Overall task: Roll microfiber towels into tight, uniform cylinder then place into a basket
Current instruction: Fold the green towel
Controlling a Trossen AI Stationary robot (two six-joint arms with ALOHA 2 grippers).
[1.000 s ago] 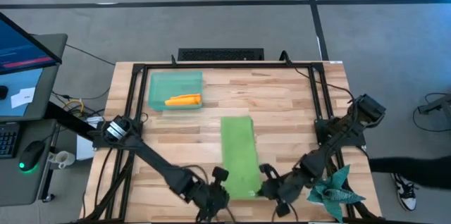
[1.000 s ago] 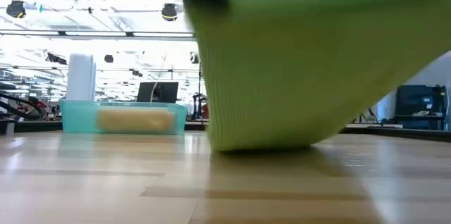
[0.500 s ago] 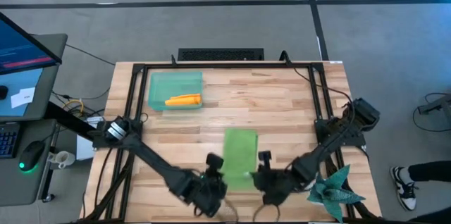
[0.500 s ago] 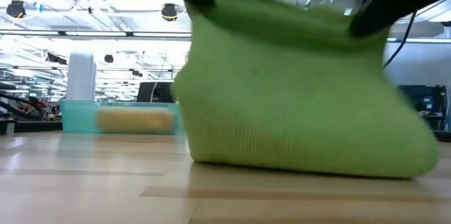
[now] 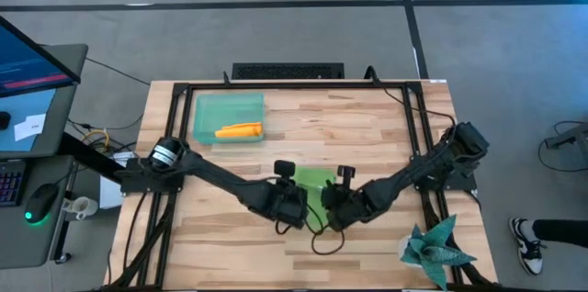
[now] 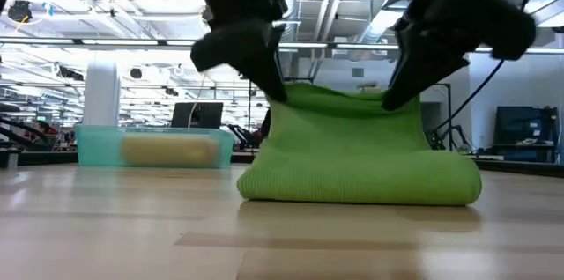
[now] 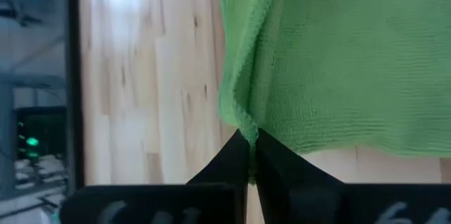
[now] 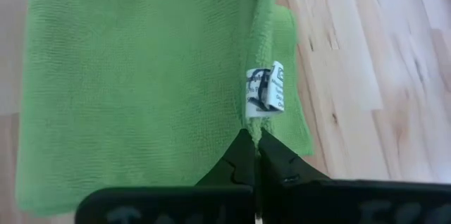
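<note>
Next, I release the towel's raised edge, now held up above the wood, from my right gripper over the lower layer's near corner (image 5: pixel 336 224) (image 8: pixel 301 160), beside the bare wood.
The lime green microfiber towel (image 5: pixel 315 182) lies at the table's middle, doubled over itself. In the low view its rounded fold (image 6: pixel 352 187) rests on the wood and its upper edge is held up. My left gripper (image 5: pixel 299 207) is shut on that edge's left end, and my right gripper (image 5: pixel 327 209) is shut on its right end. The mint-green basket (image 5: pixel 228 116) stands at the far left. The rolled orange towel (image 5: pixel 239 130) lies inside it. My left gripper pinches the left corner of the towel's raised edge (image 7: pixel 246 131) between its two fingers, slanting down from the near side. The edge is held above the table, and the cloth below it sags onto the lower layer. My right gripper pinches the raised edge's right end (image 8: pixel 255 122), just below the white label (image 8: pixel 266 90). Its fingers slant down from the near side. That end is lifted clear, and the rest of the towel lies on the table.
A dark teal spiky cloth (image 5: pixel 437 246) lies at the near right corner. A black frame (image 5: pixel 276 87) runs around the tabletop. Bare wood (image 5: pixel 367 127) spreads between the basket and the right arm's base, and along the near edge.
Both grippers, still shut on the towel's near end, have carried it toward the far edge and tipped further down. The long green strip has folded over itself and now shows much shorter. Its fold has settled on the table.
</note>
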